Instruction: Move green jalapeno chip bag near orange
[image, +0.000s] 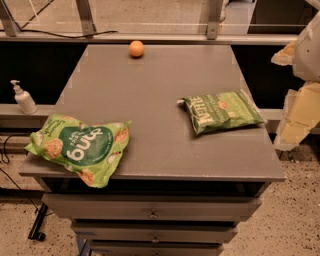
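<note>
I need to grip the end (247, 107) of the green jalapeno chip bag farthest from the larger bright-green bag.
The green jalapeno chip bag (221, 111) lies flat on the right side of the grey table (150, 90); it is olive green with white lettering and a small reddish spot. The orange (136, 48) sits at the table's far edge, left of centre, well apart from the bag. My gripper (299, 107) with its pale arm is at the frame's right edge, just beyond the table's right side, to the right of the chip bag and not touching it.
A larger bright-green bag (80, 147) with a dark green circle lies at the front left corner, overhanging the edge. A white pump bottle (22, 98) stands on a ledge to the left. Drawers (152, 214) are below the tabletop.
</note>
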